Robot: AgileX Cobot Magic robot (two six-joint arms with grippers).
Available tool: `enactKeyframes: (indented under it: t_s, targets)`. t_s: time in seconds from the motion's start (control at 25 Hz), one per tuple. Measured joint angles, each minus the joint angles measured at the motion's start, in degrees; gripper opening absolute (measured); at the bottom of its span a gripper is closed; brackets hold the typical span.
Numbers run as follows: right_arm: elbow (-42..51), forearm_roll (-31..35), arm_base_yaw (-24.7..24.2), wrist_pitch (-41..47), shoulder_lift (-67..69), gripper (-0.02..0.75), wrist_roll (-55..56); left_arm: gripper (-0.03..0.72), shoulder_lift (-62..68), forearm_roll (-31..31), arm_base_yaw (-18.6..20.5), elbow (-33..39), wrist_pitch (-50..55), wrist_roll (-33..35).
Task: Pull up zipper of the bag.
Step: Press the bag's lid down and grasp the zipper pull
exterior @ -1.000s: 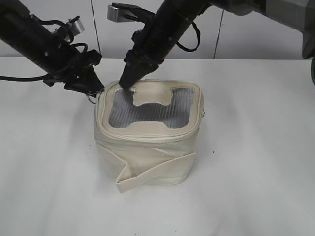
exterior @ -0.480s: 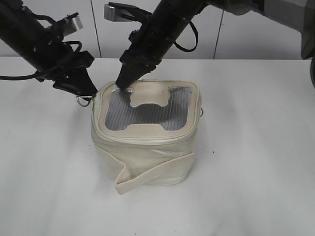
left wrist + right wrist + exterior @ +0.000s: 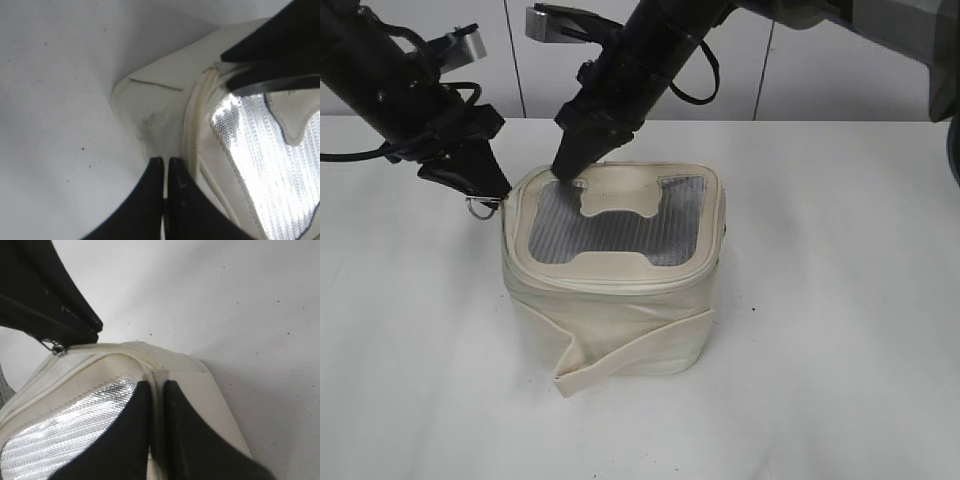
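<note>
My left gripper will open, back off and take the ring itself (image 3: 481,211), as its fingers sit against the zip track with the ring pull sticking out beside them.
The cream-white bag (image 3: 620,320) stands mid-table, with its grey mesh top window (image 3: 610,225) and its flat strap (image 3: 630,355) low on the front. My left gripper (image 3: 485,190) is at the bag's back left corner, shut on a silver ring pull (image 3: 480,208) of the zipper (image 3: 612,283). In the left wrist view my shut jaws (image 3: 164,162) lie beside the zip track (image 3: 192,135). My right gripper (image 3: 565,170) is shut on the cream rim (image 3: 159,375) at the top's back left. The ring (image 3: 57,347) also shows in the right wrist view.
The white table (image 3: 840,300) runs all round the bag. A pale panelled wall (image 3: 840,70) stands behind it. Both black arms reach in above the back left of the bag. A second ring pull (image 3: 726,228) hangs on the bag's right side.
My left gripper has moved left with the ring pull. The bag and my right gripper have shifted a little left with it.
</note>
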Motion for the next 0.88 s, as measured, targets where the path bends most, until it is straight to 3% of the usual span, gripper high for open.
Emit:
enactKeyframes:
  t_s: [0.72, 0.88]
  targets:
    - [-0.1, -0.7, 0.0, 0.0, 0.0, 0.05, 1.2, 0.0, -0.5, 2.8, -1.4, 0.1, -2.6, -1.9]
    - [-0.1, -2.0, -0.1, 0.0, -0.1, 0.049, 1.3, 0.07, -0.8, 4.6, -1.3, 0.1, -3.0, -1.9]
